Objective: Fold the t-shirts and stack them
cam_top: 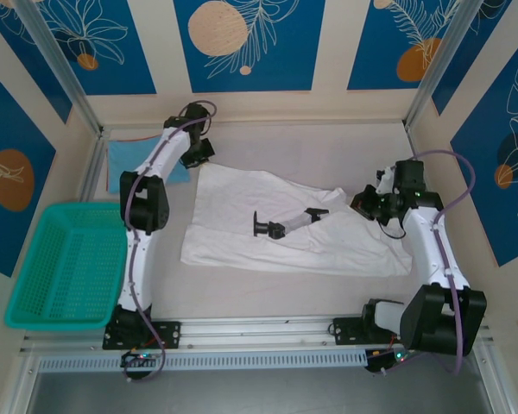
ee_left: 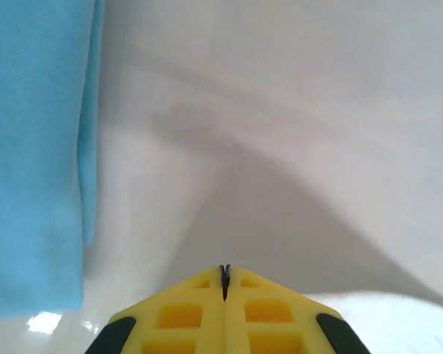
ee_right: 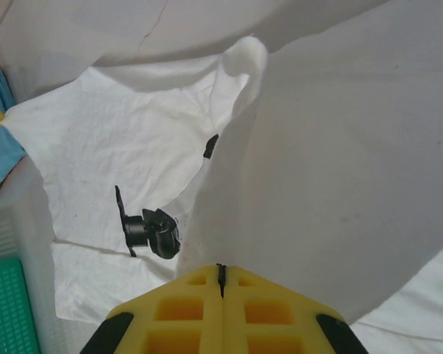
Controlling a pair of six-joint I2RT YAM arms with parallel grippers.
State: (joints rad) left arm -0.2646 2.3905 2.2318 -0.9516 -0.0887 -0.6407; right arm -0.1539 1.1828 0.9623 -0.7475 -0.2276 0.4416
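Next, my left gripper releases the corner of the white t-shirt on the table, at a spot just nearer than the light-blue t-shirt's near corner [cam_top: 194, 200].
The white t-shirt [cam_top: 233, 220] lies spread and creased across the middle of the table, its black chest mark [cam_top: 272, 228] facing up. My left gripper [cam_top: 198, 159] is at the shirt's far left corner, shut on white cloth that rises in a tent from its tips [ee_left: 224, 269]. My right gripper [cam_top: 363, 205] is at the shirt's right edge, shut on a lifted fold of the white t-shirt [ee_right: 340, 184] that stands up from the closed jaws [ee_right: 221, 269]. The light-blue t-shirt [cam_top: 121, 160] lies flat at the far left, just left of my left gripper [ee_left: 29, 184].
A teal mesh basket [cam_top: 69, 267] sits at the near left, beside the left arm. Walls with metal posts close in the table at the back and both sides. A metal rail [cam_top: 259, 329] runs along the near edge between the arm bases.
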